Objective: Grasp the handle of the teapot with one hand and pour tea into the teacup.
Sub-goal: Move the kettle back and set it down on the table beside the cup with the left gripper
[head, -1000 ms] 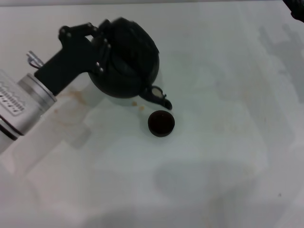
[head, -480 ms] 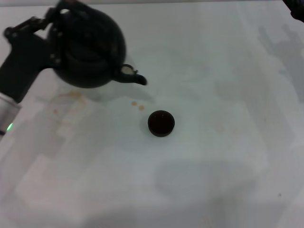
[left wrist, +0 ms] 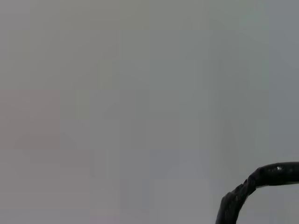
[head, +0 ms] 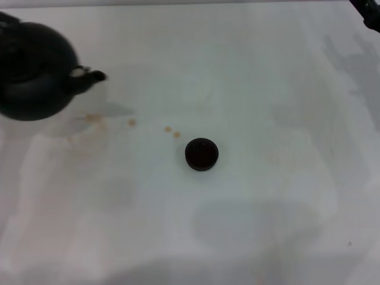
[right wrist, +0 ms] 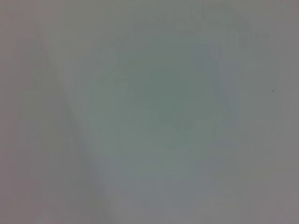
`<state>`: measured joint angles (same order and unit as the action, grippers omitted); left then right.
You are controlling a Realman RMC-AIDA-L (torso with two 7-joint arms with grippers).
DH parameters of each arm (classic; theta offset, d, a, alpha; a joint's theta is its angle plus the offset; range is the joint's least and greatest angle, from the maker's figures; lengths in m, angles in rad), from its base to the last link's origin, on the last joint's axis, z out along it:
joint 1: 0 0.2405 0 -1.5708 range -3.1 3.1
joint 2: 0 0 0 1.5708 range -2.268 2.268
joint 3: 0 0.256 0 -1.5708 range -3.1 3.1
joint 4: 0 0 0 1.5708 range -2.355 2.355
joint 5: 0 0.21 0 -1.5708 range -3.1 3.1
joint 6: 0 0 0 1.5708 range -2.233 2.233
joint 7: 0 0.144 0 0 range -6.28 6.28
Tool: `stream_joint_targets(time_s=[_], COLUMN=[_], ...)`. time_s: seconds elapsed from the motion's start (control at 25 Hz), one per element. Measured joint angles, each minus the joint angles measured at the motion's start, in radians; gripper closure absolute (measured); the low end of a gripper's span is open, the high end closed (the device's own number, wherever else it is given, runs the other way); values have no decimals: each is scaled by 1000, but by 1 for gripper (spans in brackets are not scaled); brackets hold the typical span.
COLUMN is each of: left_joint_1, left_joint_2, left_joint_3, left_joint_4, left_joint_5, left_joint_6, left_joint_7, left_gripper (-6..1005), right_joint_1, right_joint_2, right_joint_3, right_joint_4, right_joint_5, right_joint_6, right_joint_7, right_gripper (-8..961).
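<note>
My left gripper has the black teapot, which is upright above the left side of the table. Next, I set it down on the brownish stains (head: 81, 123) at the far end of the tea drops.
The black teapot (head: 32, 74) is at the far left edge of the head view, partly cut off, upright, with its short spout (head: 90, 76) pointing right. The small dark teacup (head: 201, 154) stands on the white table (head: 267, 196) near the middle, well to the right of the teapot. In the left wrist view a piece of the dark wrapped handle (left wrist: 261, 179) shows at the edge. My left gripper is out of view. A dark part of my right gripper (head: 370, 13) shows at the far right corner of the head view.
Brownish tea drops (head: 172, 132) lie on the table between the teapot and the teacup, and more stains (head: 92, 118) lie beside the teapot. The right wrist view shows only plain pale surface.
The teapot has swung back upright and moved left, away from the teacup, to the view's edge. My left arm has left the head view. New drops lie on the table.
</note>
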<state>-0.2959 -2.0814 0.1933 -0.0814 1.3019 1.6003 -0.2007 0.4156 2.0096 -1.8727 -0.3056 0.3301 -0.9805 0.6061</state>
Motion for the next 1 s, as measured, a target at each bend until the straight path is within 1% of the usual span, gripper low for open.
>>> stream_joint_targets(time_s=[0.32, 0.48, 0.72, 0.84, 1.0], left_joint_1=[58, 70, 59, 45, 29], left_joint_2=[1, 1, -3, -4, -4], left_joint_3=[0, 0, 0, 0, 1], left_joint_4=[0, -8, -76, -110, -121], left_joint_5=[-111, -142, -202, -212, -210], left_joint_6=[-8, -26, -67, -91, -137], left_joint_7=[-67, -118, -142, -140, -140], left_gripper=[897, 897, 897, 897, 897], right_joint_1=[0, 6, 9, 9, 11], right_joint_2=[-1, -2, -2, -2, -2], right_joint_3=[4, 9, 31, 35, 39], right_joint_4=[13, 20, 20, 20, 20], right_joint_5=[3, 5, 3, 4, 5], right_joint_6=[-2, -1, 0, 0, -1], right_joint_7=[1, 1, 1, 1, 1], right_gripper=[95, 95, 95, 95, 95])
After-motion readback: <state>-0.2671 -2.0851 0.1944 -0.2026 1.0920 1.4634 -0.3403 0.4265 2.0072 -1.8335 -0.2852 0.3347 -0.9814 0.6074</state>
